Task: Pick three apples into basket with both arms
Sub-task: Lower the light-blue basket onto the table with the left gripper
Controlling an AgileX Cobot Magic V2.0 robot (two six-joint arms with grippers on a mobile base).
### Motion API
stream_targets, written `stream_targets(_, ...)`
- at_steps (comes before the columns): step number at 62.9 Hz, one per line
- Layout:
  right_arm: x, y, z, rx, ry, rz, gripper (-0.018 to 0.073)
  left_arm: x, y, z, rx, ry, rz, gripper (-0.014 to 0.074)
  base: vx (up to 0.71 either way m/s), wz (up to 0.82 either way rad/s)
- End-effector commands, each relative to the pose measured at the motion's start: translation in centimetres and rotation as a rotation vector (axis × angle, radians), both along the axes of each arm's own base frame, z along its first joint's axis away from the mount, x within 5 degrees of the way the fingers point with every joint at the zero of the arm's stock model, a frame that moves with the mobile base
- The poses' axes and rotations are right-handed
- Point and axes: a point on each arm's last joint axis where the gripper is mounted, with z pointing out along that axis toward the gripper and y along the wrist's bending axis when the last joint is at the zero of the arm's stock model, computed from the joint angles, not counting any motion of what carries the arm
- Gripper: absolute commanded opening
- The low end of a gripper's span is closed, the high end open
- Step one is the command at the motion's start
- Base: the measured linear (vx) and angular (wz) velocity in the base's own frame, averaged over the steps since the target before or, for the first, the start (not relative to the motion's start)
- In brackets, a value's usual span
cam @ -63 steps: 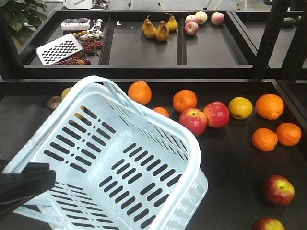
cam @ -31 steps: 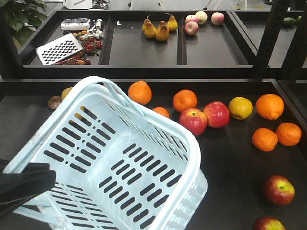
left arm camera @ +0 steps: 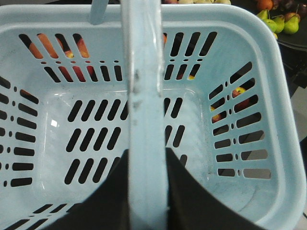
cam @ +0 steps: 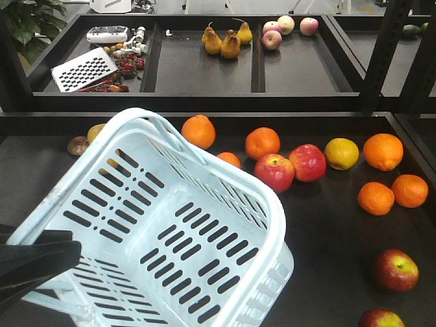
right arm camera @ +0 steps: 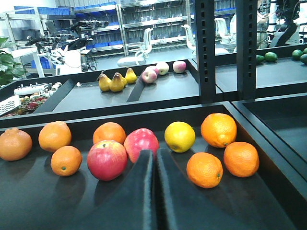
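Observation:
The pale blue basket will leave my left gripper on the black table [cam: 238, 252], in front of the brighter red apples.
The pale blue basket [cam: 271, 201] hangs tilted over the left of the black table, with nothing inside it. My left gripper [left arm camera: 147, 154] is shut on the basket's handle [left arm camera: 144, 72]; in the front view its black arm [cam: 30, 264] shows at the bottom left. Two dark maroon apples [cam: 395, 270] [cam: 380, 319] lie at the near right. Another apple [left arm camera: 238, 96] shows through the basket's slots. My right gripper [right arm camera: 154, 154] is shut on nothing, low over the table, its tips well short of two brighter red apples [right arm camera: 107, 159] [right arm camera: 139, 143], out of the front view.
Oranges [cam: 197, 131] [cam: 262, 142] [cam: 382, 150] [cam: 375, 197] and a yellow fruit [cam: 341, 153] are scattered on the table. The rear shelf holds pears [cam: 223, 42], pale apples [cam: 286, 27] and a grater [cam: 85, 68]. A black upright post [cam: 381, 54] stands at the right.
The basket has shifted very slightly in the left gripper's hold. The fruit has stayed where it was.

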Motion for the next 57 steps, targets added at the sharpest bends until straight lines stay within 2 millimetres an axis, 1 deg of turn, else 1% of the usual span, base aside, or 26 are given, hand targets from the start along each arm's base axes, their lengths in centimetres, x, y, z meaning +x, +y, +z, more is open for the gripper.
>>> stream_targets(1,-0.1,0.0,0.3,-0.018,-0.077,-0.004,-0.0004,1.2,-0.5,1.2,-0.043,-0.072,0.013,-0.0006,0.00,0.00)
stream_targets(8,-0.1,0.0,0.3,-0.018,-0.077,-0.004,-0.0004,3.1,-1.2,0.5,0.029,-0.072,-0.030,-0.0006,0.00,0.00)
stream_targets(11,-0.1,0.0,0.3,-0.018,-0.077,-0.004,-0.0004,4.3,-1.7,0.4,0.061,-0.060,-0.059,-0.0006,0.00,0.00)
stream_targets(18,-0.1,0.0,0.3,-0.018,-0.077,-0.004,-0.0004,6.8,-2.8,1.2,0.118,-0.087,-0.126,-0.0006,0.00,0.00)
stream_targets(19,-0.1,0.0,0.3,-0.018,-0.077,-0.004,-0.0004,7.2,-3.0,1.5,0.122,-0.098,-0.135,-0.0006,0.00,0.00)
stream_targets(28,-0.1,0.0,0.3,-0.018,-0.077,-0.004,-0.0004,10.9,-4.7,2.4,0.175,-0.108,-0.229,-0.0006,0.00,0.00)
stream_targets(31,-0.1,0.0,0.3,-0.018,-0.077,-0.004,-0.0004,12.4,-5.5,2.1,0.193,-0.088,-0.268,-0.0006,0.00,0.00)
stream_targets(36,-0.1,0.0,0.3,-0.018,-0.077,-0.004,-0.0004,14.3,-6.4,1.6,0.213,-0.061,-0.322,-0.0006,0.00,0.00)
stream_targets(42,-0.1,0.0,0.3,-0.018,-0.077,-0.004,-0.0004,16.7,-7.9,0.6,0.229,-0.020,-0.384,-0.0006,0.00,0.00)
stream_targets(47,-0.1,0.0,0.3,-0.018,-0.076,-0.004,-0.0004,18.1,-9.2,-0.2,0.244,-0.008,-0.442,-0.0004,0.00,0.00)
stream_targets(57,-0.1,0.0,0.3,-0.018,-0.076,-0.004,-0.0004,20.3,-12.0,-2.0,0.285,-0.049,-0.551,-0.0001,0.00,0.00)
